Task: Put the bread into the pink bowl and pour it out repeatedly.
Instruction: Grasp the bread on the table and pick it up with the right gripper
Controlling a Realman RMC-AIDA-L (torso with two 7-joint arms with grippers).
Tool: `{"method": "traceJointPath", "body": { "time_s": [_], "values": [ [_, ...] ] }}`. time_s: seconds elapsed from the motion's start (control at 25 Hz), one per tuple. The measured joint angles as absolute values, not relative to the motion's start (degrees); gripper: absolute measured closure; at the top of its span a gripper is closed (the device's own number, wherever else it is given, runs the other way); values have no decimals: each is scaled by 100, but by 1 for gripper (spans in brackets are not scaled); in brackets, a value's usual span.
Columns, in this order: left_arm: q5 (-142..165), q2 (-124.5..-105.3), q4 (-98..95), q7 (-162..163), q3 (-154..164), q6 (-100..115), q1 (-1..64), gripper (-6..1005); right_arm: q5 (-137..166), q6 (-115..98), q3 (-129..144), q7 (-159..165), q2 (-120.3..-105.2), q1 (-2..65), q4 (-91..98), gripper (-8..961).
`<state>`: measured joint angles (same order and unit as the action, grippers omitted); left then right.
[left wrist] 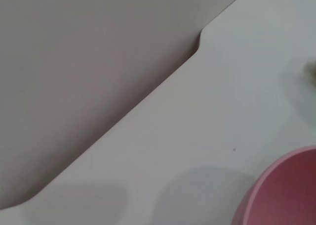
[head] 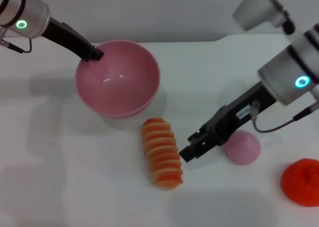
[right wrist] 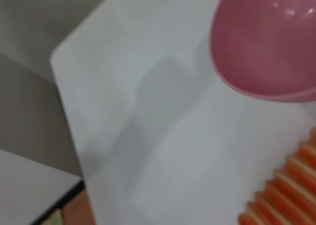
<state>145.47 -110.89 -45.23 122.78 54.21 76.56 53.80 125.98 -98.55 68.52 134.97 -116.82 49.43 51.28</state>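
Next, my right gripper should go to the middle of the bread (head: 164, 157), in front of the pink bowl, and close there.
The pink bowl (head: 117, 80) is held up above the white table at the back left, its opening turned a little toward me and empty. My left gripper (head: 92, 53) is shut on its far left rim. The bread (head: 162, 152) lies on the table in front of the bowl, striped side up. My right gripper (head: 190, 147) is raised above the table, just right of the bread, open and empty. The bowl's edge shows in the left wrist view (left wrist: 289, 193). The right wrist view shows the bowl (right wrist: 269, 42) and one end of the bread (right wrist: 289, 193).
A small pink ball (head: 242, 147) lies just right of my right gripper's fingers. An orange lumpy toy (head: 301, 181) sits at the far right. The table's rear edge (head: 199, 39) runs just behind the bowl.
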Motion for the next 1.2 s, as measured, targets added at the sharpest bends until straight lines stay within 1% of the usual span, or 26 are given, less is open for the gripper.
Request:
{"method": "traceJointPath", "body": {
  "time_s": [0.16, 0.24, 0.72, 1.0, 1.2],
  "values": [
    [14548, -11124, -4606, 12278, 5422, 7640, 5325, 918, 12958, -9431, 6963, 13243, -11867, 4889, 5050, 362],
    [14546, -11134, -4618, 12278, 5431, 7618, 5310, 918, 12924, -9195, 7159, 13114, -11890, 4864, 4927, 361],
    [14554, -11244, -4623, 12139, 5456, 7591, 5272, 917, 11870, -7778, 8764, 12809, -11913, 4950, 4535, 343],
    [14556, -11241, -4623, 12129, 5463, 7592, 5222, 917, 11771, -7557, 8920, 12846, -11923, 4944, 4481, 331],
    [14556, -11203, -4623, 12128, 5459, 7594, 5200, 916, 11798, -7520, 8878, 12874, -11899, 4965, 4271, 332]
  ]
}}
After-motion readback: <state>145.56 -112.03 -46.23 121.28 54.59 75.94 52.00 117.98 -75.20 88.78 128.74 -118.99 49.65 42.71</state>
